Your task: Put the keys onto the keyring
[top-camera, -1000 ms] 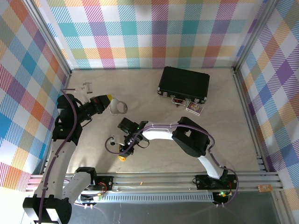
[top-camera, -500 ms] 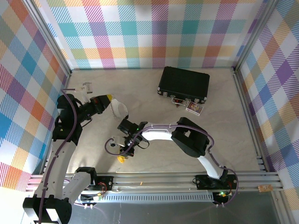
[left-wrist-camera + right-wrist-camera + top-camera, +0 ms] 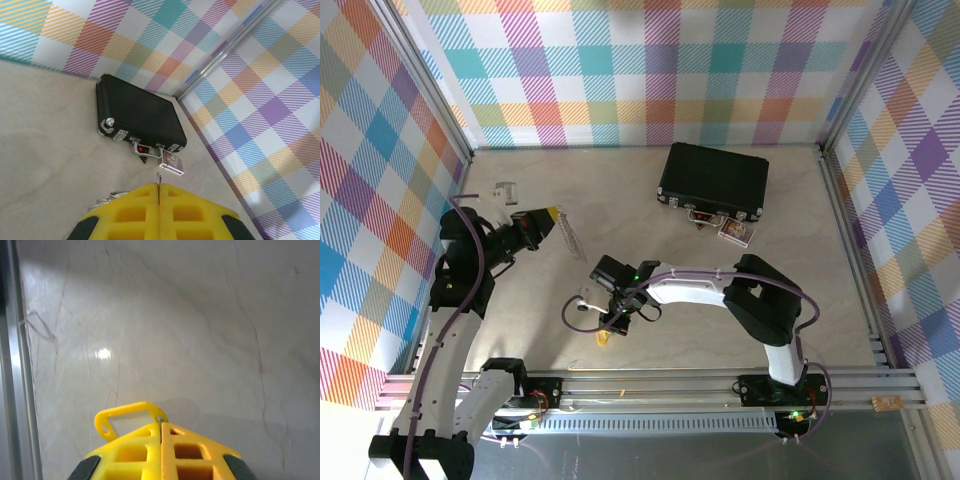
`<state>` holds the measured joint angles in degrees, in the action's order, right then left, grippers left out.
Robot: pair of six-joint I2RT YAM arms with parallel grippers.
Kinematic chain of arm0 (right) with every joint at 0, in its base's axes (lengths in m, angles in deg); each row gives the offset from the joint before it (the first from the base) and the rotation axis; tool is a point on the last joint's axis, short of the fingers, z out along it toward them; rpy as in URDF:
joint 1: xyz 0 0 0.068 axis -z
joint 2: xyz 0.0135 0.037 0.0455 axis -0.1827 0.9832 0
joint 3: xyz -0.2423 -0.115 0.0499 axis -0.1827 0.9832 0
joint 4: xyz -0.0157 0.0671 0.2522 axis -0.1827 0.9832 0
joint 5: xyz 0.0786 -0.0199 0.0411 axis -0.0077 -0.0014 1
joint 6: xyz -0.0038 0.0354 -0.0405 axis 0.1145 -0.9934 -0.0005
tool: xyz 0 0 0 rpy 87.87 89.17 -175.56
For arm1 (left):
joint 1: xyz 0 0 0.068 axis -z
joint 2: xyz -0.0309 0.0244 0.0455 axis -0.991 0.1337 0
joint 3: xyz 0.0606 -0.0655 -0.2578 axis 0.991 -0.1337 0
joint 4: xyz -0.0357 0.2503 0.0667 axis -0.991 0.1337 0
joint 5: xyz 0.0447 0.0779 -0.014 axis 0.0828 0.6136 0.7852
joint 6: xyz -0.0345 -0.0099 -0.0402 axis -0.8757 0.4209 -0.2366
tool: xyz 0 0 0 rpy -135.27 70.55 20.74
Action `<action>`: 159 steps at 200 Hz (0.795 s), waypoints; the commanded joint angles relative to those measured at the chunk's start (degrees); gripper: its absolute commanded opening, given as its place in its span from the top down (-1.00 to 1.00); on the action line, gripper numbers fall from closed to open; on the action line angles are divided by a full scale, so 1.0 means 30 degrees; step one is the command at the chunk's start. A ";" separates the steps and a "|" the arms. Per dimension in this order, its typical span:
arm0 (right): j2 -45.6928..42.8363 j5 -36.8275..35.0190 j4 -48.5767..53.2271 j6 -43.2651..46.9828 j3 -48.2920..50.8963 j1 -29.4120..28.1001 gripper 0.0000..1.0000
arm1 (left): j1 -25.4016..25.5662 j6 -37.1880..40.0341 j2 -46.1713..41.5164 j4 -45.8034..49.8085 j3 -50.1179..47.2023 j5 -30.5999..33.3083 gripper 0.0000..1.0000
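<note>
Next, my right gripper lets go of the yellow piece on the bare table [image 3: 634, 324] just behind the middle of the metal rail.
My left gripper [image 3: 552, 217] hovers at the left of the table, shut on the keyring [image 3: 567, 232], a pale, ribbed thing with wire loops, seen edge-on. In the left wrist view the keyring [image 3: 158, 181] pokes up between the closed yellow fingers of the left gripper [image 3: 159, 187]. Small silvery rings [image 3: 107, 199] peek out beside one finger; what they belong to is unclear. My right gripper [image 3: 609, 327] is low over the table's front middle. A tiny yellow tag piece [image 3: 603, 340] of the keys is at its tip. The right gripper [image 3: 160, 424] is shut on a metal bit of that yellow piece [image 3: 125, 415].
A black case [image 3: 713, 180] lies at the back right, with a small printed card box [image 3: 736, 232] in front of it. Both are in the left wrist view too, the black case [image 3: 140, 115] and the card box [image 3: 171, 161]. A metal rail [image 3: 670, 385] runs along the front edge.
The right gripper closed, then shifted right with the yellow piece. The left wrist stayed almost still while the keyring swung round from a visible oval to edge-on.
</note>
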<state>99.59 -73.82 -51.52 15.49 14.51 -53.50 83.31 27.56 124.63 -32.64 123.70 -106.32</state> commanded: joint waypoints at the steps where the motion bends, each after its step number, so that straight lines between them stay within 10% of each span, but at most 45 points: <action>1: -0.0608 -0.1703 0.2662 -0.1794 0.0369 0.0128 1.00 | 0.0082 0.0406 -0.0491 -0.1031 -0.0367 -0.0390 1.00; 159: -0.0435 -0.4452 0.5117 -0.6738 0.0599 0.1755 1.00 | 0.3448 0.1941 -0.2197 0.1829 -0.0438 0.1854 1.00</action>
<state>97.54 -85.78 -38.32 -2.41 15.97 -48.65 93.08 32.17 119.27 -27.24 121.73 -101.18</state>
